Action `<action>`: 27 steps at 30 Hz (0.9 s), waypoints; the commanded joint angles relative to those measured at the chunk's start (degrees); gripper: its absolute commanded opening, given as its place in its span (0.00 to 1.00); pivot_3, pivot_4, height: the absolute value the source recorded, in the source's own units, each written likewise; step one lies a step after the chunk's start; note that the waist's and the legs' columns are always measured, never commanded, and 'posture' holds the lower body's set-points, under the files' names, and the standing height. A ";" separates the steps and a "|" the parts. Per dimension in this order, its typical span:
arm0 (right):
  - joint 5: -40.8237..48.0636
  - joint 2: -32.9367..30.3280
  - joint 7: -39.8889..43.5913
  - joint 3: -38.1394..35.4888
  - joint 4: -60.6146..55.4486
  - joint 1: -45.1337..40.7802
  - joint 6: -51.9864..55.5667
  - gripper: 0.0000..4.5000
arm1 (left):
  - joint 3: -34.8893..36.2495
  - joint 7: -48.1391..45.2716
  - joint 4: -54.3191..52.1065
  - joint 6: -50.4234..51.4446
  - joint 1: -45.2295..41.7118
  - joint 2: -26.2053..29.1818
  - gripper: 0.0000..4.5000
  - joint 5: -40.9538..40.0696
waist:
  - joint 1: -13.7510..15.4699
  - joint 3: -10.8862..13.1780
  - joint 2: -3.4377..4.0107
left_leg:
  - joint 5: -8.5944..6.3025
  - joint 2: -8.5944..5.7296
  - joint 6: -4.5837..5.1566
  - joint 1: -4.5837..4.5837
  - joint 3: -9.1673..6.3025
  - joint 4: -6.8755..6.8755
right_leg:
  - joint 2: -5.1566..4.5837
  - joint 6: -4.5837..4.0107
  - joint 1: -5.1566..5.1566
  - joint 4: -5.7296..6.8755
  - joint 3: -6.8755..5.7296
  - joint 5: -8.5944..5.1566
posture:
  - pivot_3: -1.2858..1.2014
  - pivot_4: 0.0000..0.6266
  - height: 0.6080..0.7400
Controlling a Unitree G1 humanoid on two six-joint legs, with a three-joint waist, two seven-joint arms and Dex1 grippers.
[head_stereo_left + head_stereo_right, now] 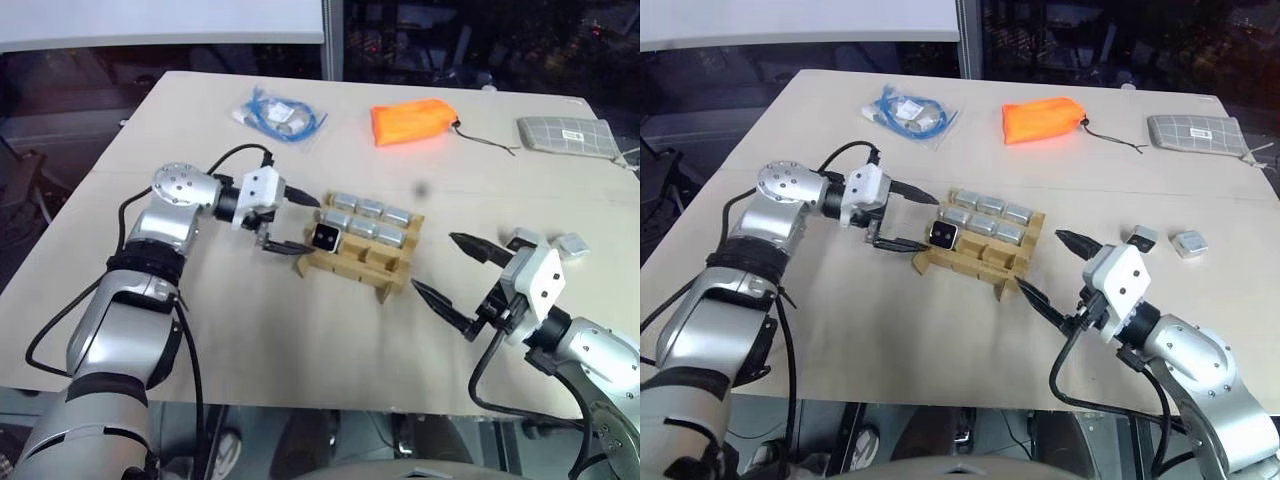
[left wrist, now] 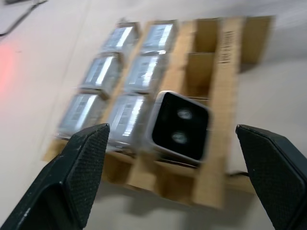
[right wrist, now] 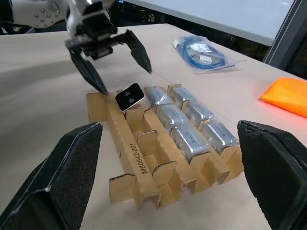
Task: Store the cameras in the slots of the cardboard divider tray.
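Note:
My left gripper should pinch the camera's lens side and back [image 2: 180, 125], straighten it and seat it, because the camera sits tilted and sticks up from the near row's slot.
The cardboard divider tray [image 1: 392, 277] lies mid-table. Several silver-grey cameras [image 1: 372, 221] fill its two far rows. One more camera [image 1: 326, 237] sits tilted in the near row's left slot, sticking up, its black lens face [image 2: 181, 125] turned toward my left gripper [image 1: 305, 225]. That gripper is open and holds nothing, its fingers spread just left of the tray and clear of the camera. Two loose cameras [image 1: 573, 244] [image 1: 524, 238] lie on the table at the right. My right gripper [image 1: 433, 262] hovers open and empty just right of the tray.
A clear bag of blue cable [image 1: 280, 113] lies at the back left, an orange fabric pouch [image 1: 412, 121] at the back middle and a grey quilted pouch [image 1: 567, 135] at the back right. The tray's other near-row slots [image 3: 152, 143] hold nothing.

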 commanded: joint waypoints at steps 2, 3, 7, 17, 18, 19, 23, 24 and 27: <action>0.50 -0.75 -0.25 -0.82 -1.59 0.50 0.04 1.00 | 3.08 0.72 -1.30 0.12 1.21 -0.93 0.98 1.78 | -0.13 0.00 0.00 | 0.00 0.01 0.00 0.01 0.00 -0.01 | 0.01 0.00 -0.01 0.02 0.00 0.00 | 0.52 0.24 1.00; 0.40 -0.79 -0.38 -0.72 -1.74 0.68 0.09 1.00 | 3.41 0.52 -1.78 0.88 1.52 -1.31 0.98 1.71 | -0.14 0.00 0.00 | 0.00 0.02 0.00 0.02 0.00 -0.01 | 0.02 0.00 -0.01 0.03 0.00 0.00 | 0.52 0.24 1.00; 0.26 -0.74 -0.77 -0.59 -2.29 1.18 0.38 1.00 | 4.51 -0.53 -2.53 2.06 2.02 -1.90 0.87 2.35 | -0.09 0.00 0.00 | 0.00 0.02 0.00 0.02 0.01 0.00 | 0.01 0.00 0.00 0.04 0.00 0.00 | 0.52 0.24 1.00; -0.24 -0.58 -1.29 0.06 -2.39 1.59 0.21 1.00 | 6.50 -1.03 -2.61 3.47 2.27 -2.44 0.27 3.80 | -0.04 -0.02 0.00 | 0.00 0.02 0.00 0.04 0.00 0.03 | 0.01 0.00 0.01 0.06 0.00 0.00 | 0.52 0.24 1.00; -0.26 -0.61 -1.31 0.12 -2.33 1.53 0.18 1.00 | 6.52 -1.25 -2.69 3.73 2.31 -2.54 0.27 3.81 | -0.04 -0.02 0.00 | 0.00 0.02 0.00 0.04 0.00 0.03 | 0.01 0.00 0.01 0.06 0.00 0.00 | 0.52 0.24 1.00; -0.30 -0.65 -1.33 0.18 -2.28 1.46 0.17 1.00 | 6.50 -1.67 -2.85 4.46 2.38 -2.60 0.27 3.71 | -0.04 -0.02 0.00 | 0.00 0.02 0.00 0.04 0.01 0.03 | 0.01 0.00 0.01 0.06 0.00 0.01 | 0.52 0.24 1.00; -0.40 -0.80 -1.23 0.18 -2.17 1.37 0.13 1.00 | 7.02 -4.10 -3.85 19.18 0.86 -3.01 0.27 1.11 | -0.07 -0.02 -0.01 | 0.00 0.02 0.00 0.04 0.01 0.04 | 0.02 0.00 0.01 0.07 0.00 0.00 | 0.52 0.24 1.00; -0.38 -0.82 -1.18 0.14 -2.15 1.37 0.14 1.00 | 7.05 -4.05 -3.81 22.59 0.20 -3.21 0.27 1.18 | -0.10 -0.02 -0.01 | 0.00 0.02 0.00 0.04 0.01 0.04 | 0.02 0.00 0.01 0.07 0.01 0.00 | 0.52 0.24 1.00; -0.48 -0.87 -1.18 0.23 -2.17 1.32 0.22 1.00 | 6.40 -4.28 -4.12 30.30 -0.99 -3.49 0.27 2.32 | -0.09 -0.02 -0.01 | 0.00 0.01 0.00 0.04 0.00 0.04 | 0.03 0.01 0.01 0.08 0.00 0.00 | 0.52 0.24 1.00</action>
